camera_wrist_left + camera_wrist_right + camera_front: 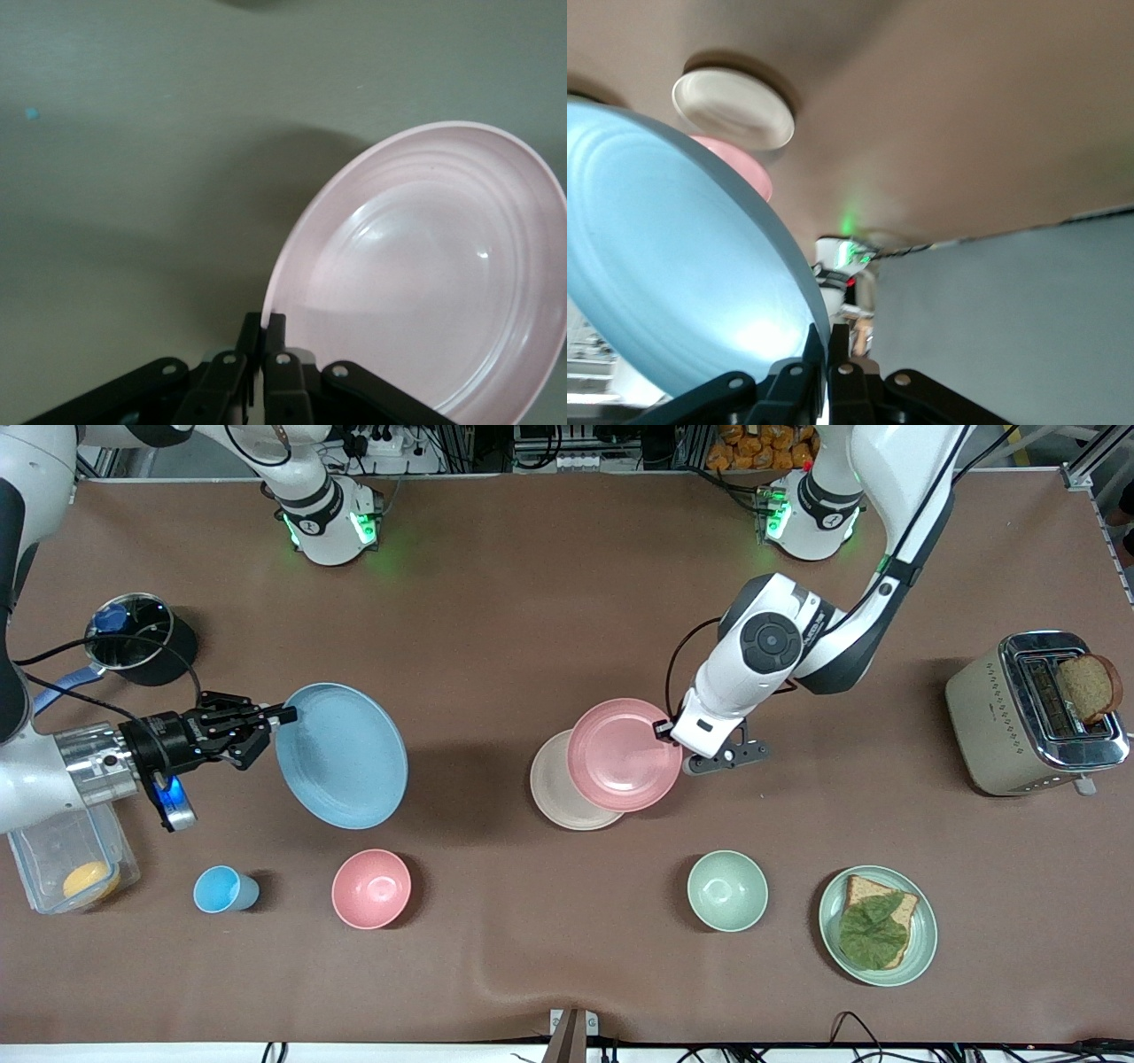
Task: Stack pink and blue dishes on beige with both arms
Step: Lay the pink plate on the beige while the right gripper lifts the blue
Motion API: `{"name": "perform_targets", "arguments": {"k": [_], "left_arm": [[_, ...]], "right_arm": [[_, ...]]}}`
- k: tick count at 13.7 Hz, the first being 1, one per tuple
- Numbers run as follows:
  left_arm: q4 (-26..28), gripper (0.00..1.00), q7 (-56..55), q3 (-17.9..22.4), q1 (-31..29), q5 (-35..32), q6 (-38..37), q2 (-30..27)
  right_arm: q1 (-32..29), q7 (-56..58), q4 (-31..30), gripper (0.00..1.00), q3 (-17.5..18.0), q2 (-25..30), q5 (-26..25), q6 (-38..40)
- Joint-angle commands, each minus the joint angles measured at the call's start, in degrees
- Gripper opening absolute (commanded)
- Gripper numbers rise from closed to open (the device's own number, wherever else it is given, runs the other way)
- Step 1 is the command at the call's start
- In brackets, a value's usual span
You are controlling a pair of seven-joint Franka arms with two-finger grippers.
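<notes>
My left gripper has the pink plate, tilted in the air over the beige plate. I should set it down with that gripper on the middle of the beige plate (582, 775).
My left gripper (663, 729) is shut on the rim of the pale pink plate (625, 755), holding it tilted in the air over the beige plate (556, 795). The beige plate lies flat mid-table, partly covered in the front view. In the left wrist view the fingers (264, 323) pinch the pink plate's (434, 266) edge. My right gripper (285, 715) is shut on the rim of the light blue plate (341, 755), lifted and tilted over the right arm's end of the table. The right wrist view shows that gripper (830, 341) on the blue plate (673, 266), with the beige plate (731, 108) and pink plate (740, 164) farther off.
A small blue cup (221, 889), a pink bowl (371, 888), a green bowl (727, 890) and a green plate (924, 943) with bread and a leaf line the camera side. A lidded black pot (137, 638), a clear container (53, 850) and a toaster (1019, 717) stand at the table's ends.
</notes>
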State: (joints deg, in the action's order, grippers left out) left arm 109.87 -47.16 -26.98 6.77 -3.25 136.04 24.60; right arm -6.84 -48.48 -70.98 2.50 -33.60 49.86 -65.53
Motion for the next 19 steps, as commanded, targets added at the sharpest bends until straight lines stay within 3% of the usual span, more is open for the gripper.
{"name": "perform_targets", "arguments": {"k": [1, 4, 7, 19], "left_arm": [[-2.7, 0.0, -0.8, 0.3, 1.8, -0.1, 1.6, 3.0], [-2.8, 0.0, -0.7, 0.4, 2.4, -0.3, 5.2, 5.5], [-3.2, 0.0, -0.6, 0.5, 3.6, -3.8, 8.5, 9.4], [-6.4, 0.0, -1.7, 0.7, 5.2, -5.9, 8.6, 13.1]], "right_arm": [[2.6, -4.8, 0.6, 0.0, -0.5, 0.0, 2.2, 0.5], [7.8, -6.8, 0.4, 0.0, -1.1, 1.2, 0.0, -1.5], [8.9, -7.1, -0.1, 0.0, -0.9, 2.0, -2.4, -2.5], [11.5, -8.6, -0.3, 0.0, -0.9, 2.3, -2.5, -4.1]]}}
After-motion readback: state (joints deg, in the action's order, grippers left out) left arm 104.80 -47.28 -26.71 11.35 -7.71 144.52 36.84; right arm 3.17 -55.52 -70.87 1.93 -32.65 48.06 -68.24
